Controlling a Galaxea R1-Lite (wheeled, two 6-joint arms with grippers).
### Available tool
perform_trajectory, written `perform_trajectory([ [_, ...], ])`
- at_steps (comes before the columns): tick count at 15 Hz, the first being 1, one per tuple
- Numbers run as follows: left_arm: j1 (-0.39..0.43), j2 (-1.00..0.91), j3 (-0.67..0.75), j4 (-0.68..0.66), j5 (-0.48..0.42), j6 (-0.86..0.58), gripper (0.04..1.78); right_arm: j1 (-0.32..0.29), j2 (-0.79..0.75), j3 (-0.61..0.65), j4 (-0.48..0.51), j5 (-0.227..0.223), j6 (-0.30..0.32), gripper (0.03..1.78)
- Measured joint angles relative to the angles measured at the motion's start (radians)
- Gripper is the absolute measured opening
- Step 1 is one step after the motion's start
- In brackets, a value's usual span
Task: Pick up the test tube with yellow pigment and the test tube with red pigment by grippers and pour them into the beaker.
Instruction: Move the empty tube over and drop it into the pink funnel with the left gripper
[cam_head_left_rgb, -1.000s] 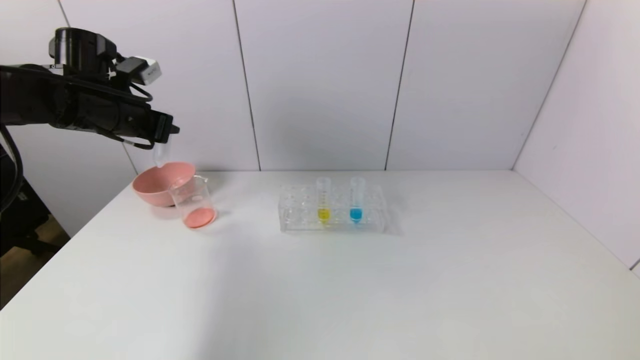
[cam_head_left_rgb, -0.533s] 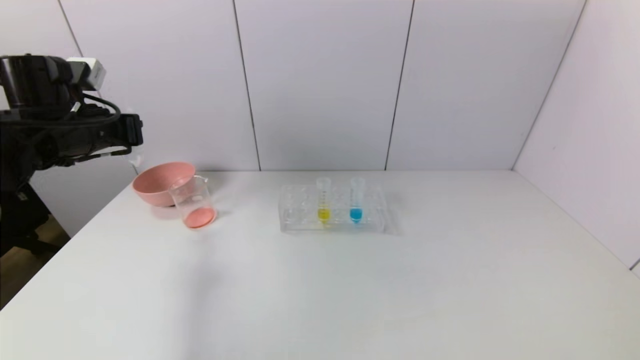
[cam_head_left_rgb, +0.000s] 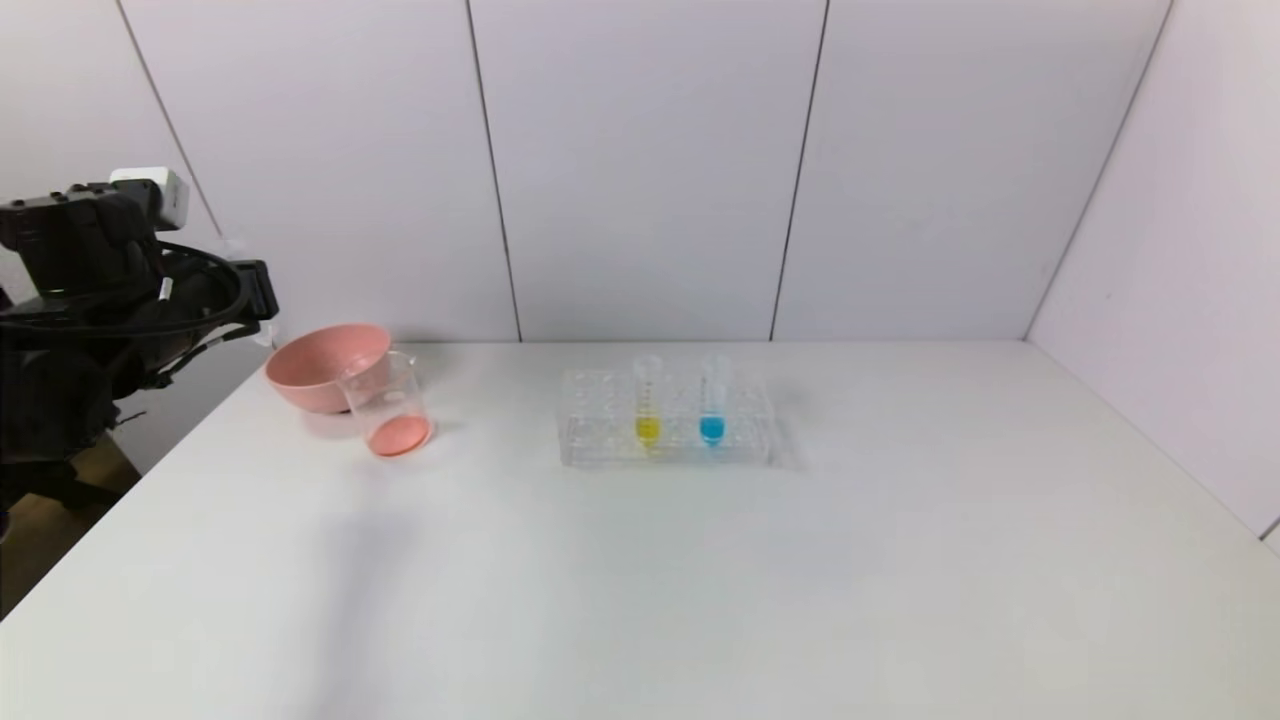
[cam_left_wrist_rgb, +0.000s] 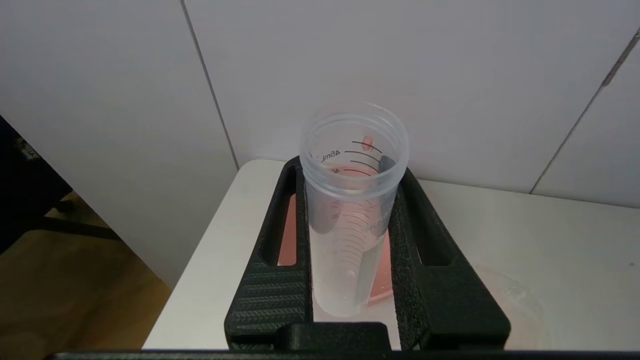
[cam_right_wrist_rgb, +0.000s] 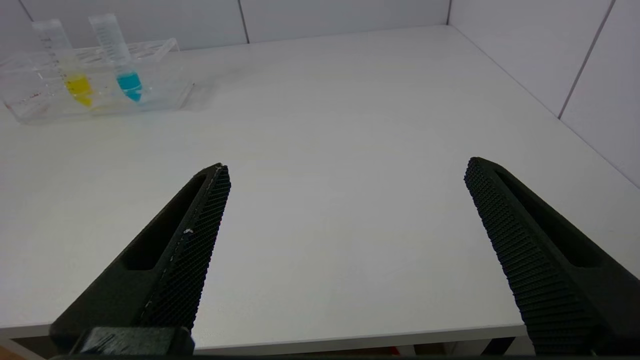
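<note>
The robot's left gripper needs to release the empty red-pigment test tube inside the pink bowl (cam_head_left_rgb: 329, 362) (cam_left_wrist_rgb: 343, 240) behind the beaker. The tube is now held high above the table, still short of the bowl.
My left gripper (cam_head_left_rgb: 258, 292) hangs high above the table's left side, short of the pink bowl. In the left wrist view it (cam_left_wrist_rgb: 350, 170) is shut on a clear graduated test tube (cam_left_wrist_rgb: 350, 240) that holds no liquid, only a red drop near the rim; this is the red-pigment tube. The beaker (cam_head_left_rgb: 388, 405) stands in front of the bowl with red liquid in its bottom. The yellow-tipped test tube (cam_head_left_rgb: 647, 405) stands upright in the rack; it also shows in the right wrist view (cam_right_wrist_rgb: 75, 82). My right gripper (cam_right_wrist_rgb: 347, 167) is open and empty above the table's near edge.
The pink bowl (cam_head_left_rgb: 320, 365) sits at the table's back left, just behind the beaker. The clear rack (cam_head_left_rgb: 600, 420) stands mid-table and also holds a blue-tipped tube (cam_head_left_rgb: 711, 405). White wall panels close the back and right.
My left gripper has moved left and down, from above the bowl and beaker to above the table's left side, still holding the tube. The right arm has not moved.
</note>
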Motion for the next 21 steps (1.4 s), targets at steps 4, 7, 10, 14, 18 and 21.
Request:
perform_trajectory([
  [4,0.019,0.179,-0.146,-0.009,-0.001,0.0,0.45,0.0,0.0,0.0,0.0,0.0,0.0,1.71],
  [7,0.035,0.313,-0.261,-0.015,0.0,-0.006,0.45,0.0,0.0,0.0,0.0,0.0,0.0,1.71],
  [10,0.037,0.404,-0.328,-0.029,-0.001,-0.019,0.45,0.0,0.0,0.0,0.0,0.0,0.0,1.71],
  [14,0.034,0.459,-0.36,-0.029,-0.001,-0.017,0.45,0.0,0.0,0.0,0.0,0.0,0.0,1.71],
  [18,0.018,0.478,-0.362,-0.082,0.0,-0.018,0.61,0.0,0.0,0.0,0.0,0.0,0.0,1.71],
  [21,0.008,0.475,-0.362,-0.091,-0.001,-0.016,1.01,0.0,0.0,0.0,0.0,0.0,0.0,1.71],
])
